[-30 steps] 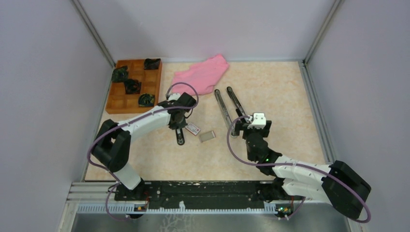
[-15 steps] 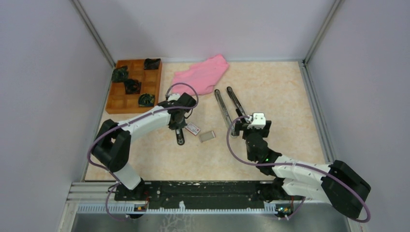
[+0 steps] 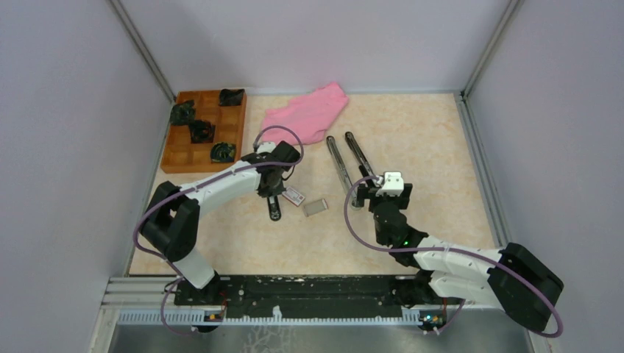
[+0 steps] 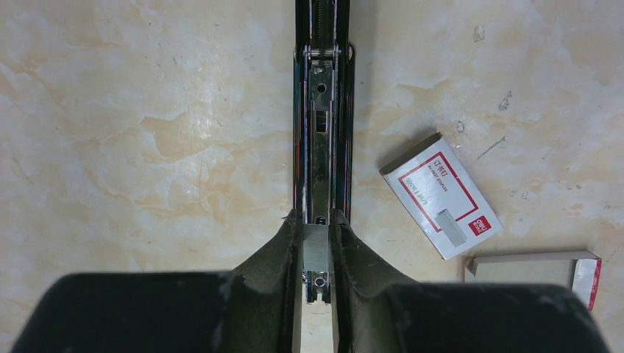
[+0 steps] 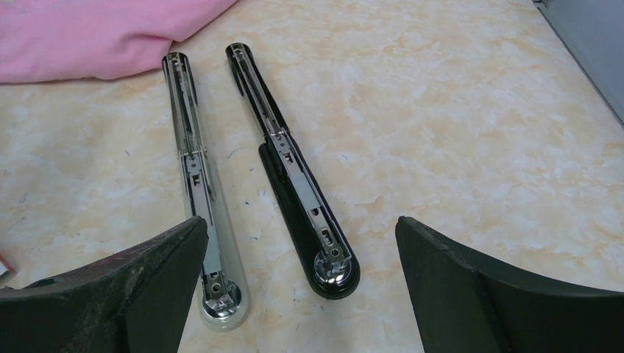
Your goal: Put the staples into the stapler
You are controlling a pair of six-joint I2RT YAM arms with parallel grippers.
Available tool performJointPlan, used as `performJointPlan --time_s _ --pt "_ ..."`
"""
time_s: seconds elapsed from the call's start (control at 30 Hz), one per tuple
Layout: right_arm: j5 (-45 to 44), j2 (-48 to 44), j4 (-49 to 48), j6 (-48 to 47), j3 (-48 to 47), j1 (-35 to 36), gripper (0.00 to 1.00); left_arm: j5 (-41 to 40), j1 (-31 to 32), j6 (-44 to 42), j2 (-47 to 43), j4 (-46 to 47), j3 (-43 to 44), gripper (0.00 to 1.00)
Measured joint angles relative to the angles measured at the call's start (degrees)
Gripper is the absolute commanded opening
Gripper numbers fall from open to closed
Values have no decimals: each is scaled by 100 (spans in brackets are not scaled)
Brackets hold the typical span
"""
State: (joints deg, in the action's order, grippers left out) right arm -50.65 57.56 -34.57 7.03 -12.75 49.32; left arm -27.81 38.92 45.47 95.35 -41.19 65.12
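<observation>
My left gripper has the staples for the black stapler. It will let go of them in the black stapler's metal channel [image 3: 273,204] [image 4: 317,240], just short of its near tip. The staples are held just over the channel's near end.
A black stapler [image 4: 322,110] lies opened flat on the table, its metal channel facing up; in the top view it shows as a short dark piece [image 3: 274,212] under the left wrist. My left gripper [image 4: 316,220] is shut on the staples [image 4: 316,250], a small silvery block held just over the near end of that channel. Whether the block touches the channel I cannot tell. My right gripper [image 5: 300,224] stands wide open and holds nothing. It hovers low over the near ends of two other opened staplers, one pale [image 5: 197,176] and one black [image 5: 298,184].
A red-and-white staple box [image 4: 440,195] and a grey cardboard sleeve [image 4: 530,266] lie right of the left gripper. A pink cloth [image 3: 309,110] lies at the back. A brown wooden tray [image 3: 176,158] with dark items sits at the back left. Walls enclose the table.
</observation>
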Motion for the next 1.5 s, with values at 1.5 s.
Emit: performJointPlan --time_s 1.5 --pt "81 72 9 2 0 -11 99 17 20 127 249 -7 20 30"
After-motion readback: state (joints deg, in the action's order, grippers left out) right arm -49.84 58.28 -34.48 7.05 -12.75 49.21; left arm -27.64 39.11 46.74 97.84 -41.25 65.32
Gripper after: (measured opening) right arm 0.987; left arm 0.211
